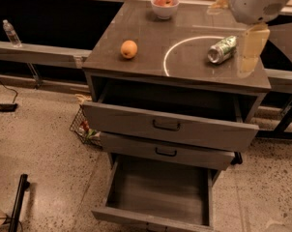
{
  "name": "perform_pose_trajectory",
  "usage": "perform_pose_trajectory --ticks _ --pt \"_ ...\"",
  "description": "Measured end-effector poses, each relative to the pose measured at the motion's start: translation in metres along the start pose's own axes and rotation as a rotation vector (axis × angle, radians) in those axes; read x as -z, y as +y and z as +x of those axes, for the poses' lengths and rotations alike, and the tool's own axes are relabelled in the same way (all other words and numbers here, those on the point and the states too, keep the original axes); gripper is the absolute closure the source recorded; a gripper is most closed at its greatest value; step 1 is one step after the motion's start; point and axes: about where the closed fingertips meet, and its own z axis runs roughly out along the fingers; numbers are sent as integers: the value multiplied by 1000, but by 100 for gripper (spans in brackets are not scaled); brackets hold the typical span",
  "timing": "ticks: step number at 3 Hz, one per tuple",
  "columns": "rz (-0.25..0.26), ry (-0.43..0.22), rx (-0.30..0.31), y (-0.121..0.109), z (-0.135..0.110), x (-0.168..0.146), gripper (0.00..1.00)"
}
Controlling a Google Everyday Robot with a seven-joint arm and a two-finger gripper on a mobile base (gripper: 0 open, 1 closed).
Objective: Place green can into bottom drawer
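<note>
My gripper is to go to the green can next and close on the far half of its body (pixel 227 45), away from the orange.
The green can (pixel 222 50) lies on its side on the cabinet top, inside the right part of a white circle mark. My gripper (pixel 251 46) hangs from the white arm at the top right, just right of the can and above the cabinet top, apart from the can. The bottom drawer (pixel 158 190) is pulled far out; its grey floor is bare. The top drawer (pixel 167 124) is pulled out halfway and the middle drawer (pixel 165 151) a little.
An orange (pixel 129 49) sits on the left of the cabinet top. A white bowl with fruit (pixel 164 5) stands at the back. A wire basket (pixel 85 128) sits on the floor left of the cabinet. A water bottle (pixel 10 33) stands on the far-left ledge.
</note>
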Motion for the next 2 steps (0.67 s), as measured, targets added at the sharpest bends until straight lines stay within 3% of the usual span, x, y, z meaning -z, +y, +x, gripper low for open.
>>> perform_pose_trajectory --ticks 1,2 --pt "-13 -60 136 -35 12 -28 0" --pt "60 -65 211 -60 20 -21 0"
